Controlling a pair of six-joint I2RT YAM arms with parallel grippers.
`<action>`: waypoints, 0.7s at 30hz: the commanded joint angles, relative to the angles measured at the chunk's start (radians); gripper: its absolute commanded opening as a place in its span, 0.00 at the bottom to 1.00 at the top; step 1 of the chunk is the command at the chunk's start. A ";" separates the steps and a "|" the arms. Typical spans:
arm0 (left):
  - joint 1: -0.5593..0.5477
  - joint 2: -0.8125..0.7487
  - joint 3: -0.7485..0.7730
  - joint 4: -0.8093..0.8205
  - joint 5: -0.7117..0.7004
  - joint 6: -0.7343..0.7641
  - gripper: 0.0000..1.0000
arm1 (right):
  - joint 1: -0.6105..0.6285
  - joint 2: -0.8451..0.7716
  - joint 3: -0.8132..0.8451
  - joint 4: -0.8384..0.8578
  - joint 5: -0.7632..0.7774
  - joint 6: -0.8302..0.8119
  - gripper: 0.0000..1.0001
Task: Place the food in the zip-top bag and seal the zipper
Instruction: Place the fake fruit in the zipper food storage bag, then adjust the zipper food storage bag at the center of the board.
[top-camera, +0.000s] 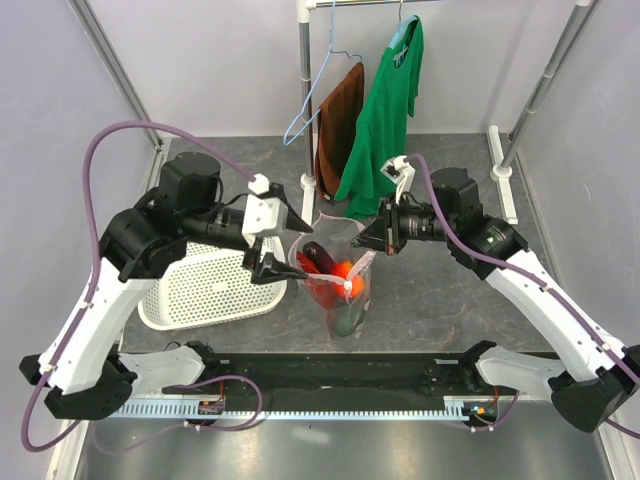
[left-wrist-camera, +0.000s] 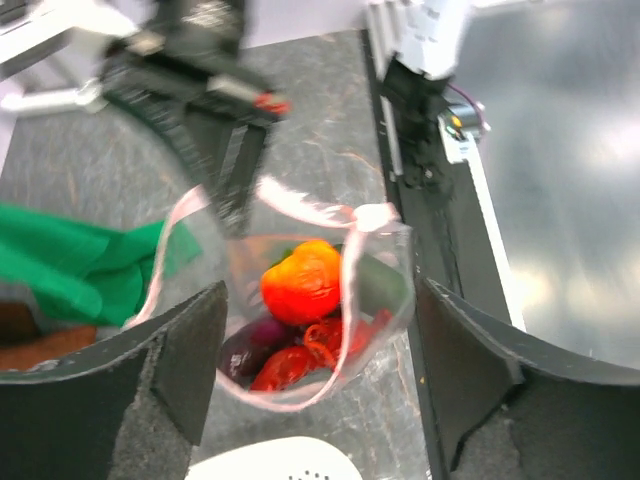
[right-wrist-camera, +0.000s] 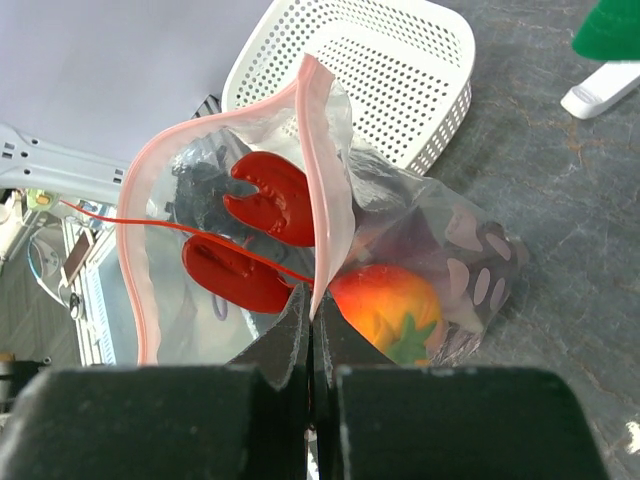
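I should hold the bag's rim with my left gripper while my right gripper takes the slider (top-camera: 347, 287), because my right gripper is pinching the pink zipper strip away from its white slider.
The clear dotted zip-top bag (top-camera: 345, 300) stands open at the table's middle, holding the red lobster (right-wrist-camera: 265, 200), the tomato (right-wrist-camera: 385, 310), the dark eggplant (left-wrist-camera: 250, 345) and a dark green piece (left-wrist-camera: 378, 285). My right gripper (right-wrist-camera: 312, 322) is shut on the bag's pink zipper strip (right-wrist-camera: 325, 180) at its far right edge and holds the mouth up; it also shows in the top view (top-camera: 365, 238). My left gripper (left-wrist-camera: 320, 380) is open, its fingers wide on either side of the bag's mouth, just left of the bag in the top view (top-camera: 288, 243).
A white perforated basket (top-camera: 205, 285) lies left of the bag, under my left arm. Behind the bag a rack pole (top-camera: 307, 100) carries a green shirt (top-camera: 385, 110), a brown cloth (top-camera: 340, 120) and a blue hanger (top-camera: 310, 105). A black rail (top-camera: 340, 375) runs along the near edge.
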 joint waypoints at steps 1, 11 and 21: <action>-0.093 0.057 0.024 -0.110 -0.022 0.177 0.78 | -0.001 0.034 0.089 0.088 -0.053 -0.055 0.00; -0.248 0.152 -0.050 -0.046 -0.280 0.223 0.73 | 0.022 0.092 0.123 0.111 -0.084 -0.096 0.00; -0.256 0.141 -0.064 -0.098 -0.176 0.206 0.44 | 0.042 0.172 0.185 0.176 -0.090 -0.139 0.00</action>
